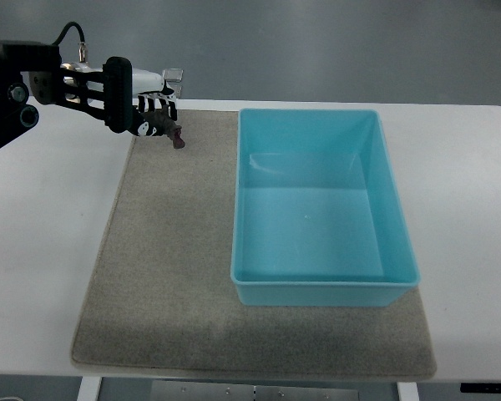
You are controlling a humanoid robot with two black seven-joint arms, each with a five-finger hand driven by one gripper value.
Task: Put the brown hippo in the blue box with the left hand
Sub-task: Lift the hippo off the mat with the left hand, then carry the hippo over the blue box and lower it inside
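Next, my left gripper releases the brown hippo near the middle of the blue box's bottom (304, 214).
My left hand (154, 113) reaches in from the upper left, over the far left corner of the grey mat (167, 276). Its fingers are curled around a small brown hippo (167, 127), which pokes out below and to the right of the fingers. The hand holds it above the mat. The blue box (259, 288) sits open on the right part of the mat, with nothing inside. The hand is to the left of the box's far left corner. The right hand is out of view.
The mat lies on a white table (42, 234). The table's far edge runs just behind the hand. Grey floor shows beyond it.
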